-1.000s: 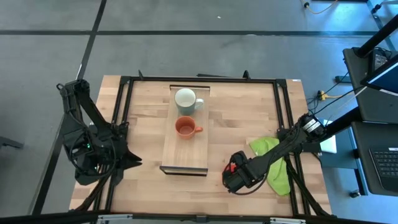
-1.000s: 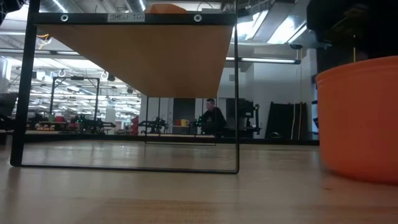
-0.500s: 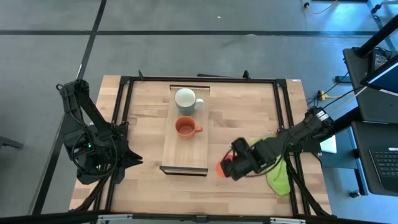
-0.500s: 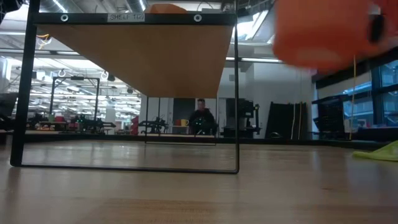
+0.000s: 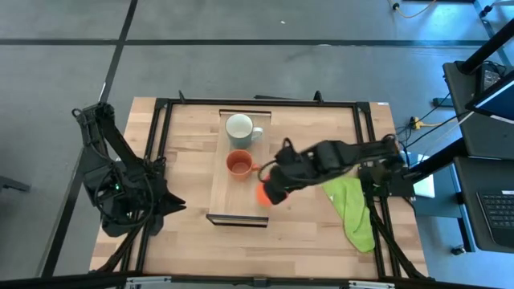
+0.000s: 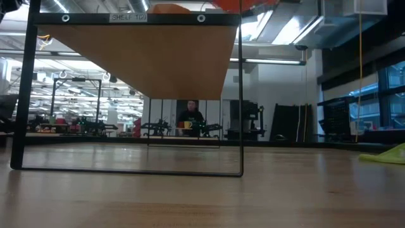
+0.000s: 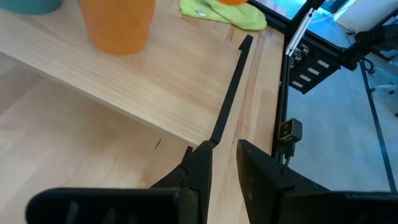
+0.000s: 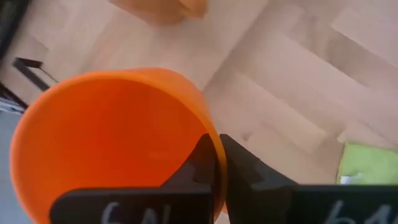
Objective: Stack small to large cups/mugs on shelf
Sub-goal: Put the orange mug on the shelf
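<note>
My right gripper has the orange-red mug. It will let go of it on the bare shelf board (image 5: 235, 201) near the brownish-orange mug.
The light-wood shelf (image 5: 238, 193) stands mid-table. On it a pale grey-green mug (image 5: 240, 128) stands toward the far end, with a brownish-orange mug (image 5: 238, 164) in front of it toward the middle; the brownish-orange mug also shows in the left wrist view (image 7: 119, 23). My right gripper (image 5: 275, 186) is shut on the bright orange-red mug (image 5: 263, 193) over the shelf's right edge, just near-right of the brownish-orange mug. The mug's base shows at the top of the low view (image 6: 243, 5). My left gripper (image 7: 219, 163) waits at the table's left, fingers slightly apart and empty. My right gripper pinches the orange-red mug's rim wall (image 8: 208, 144), one finger inside the mug and one outside. The fingers reach in from the table's right, slanting down. The mug is lifted clear above the shelf, its open mouth toward the wrist camera.
A green cloth (image 5: 351, 205) lies on the table's right side under my right arm. A dark metal frame (image 5: 365, 136) runs around the tabletop. Bare shelf board lies near of the brownish-orange mug (image 5: 237, 201).
My right gripper has lifted the orange-red mug off the table's near-right part and carried it up and toward the left and far side, to the shelf's right edge. The mug has stayed in the shut fingers throughout.
</note>
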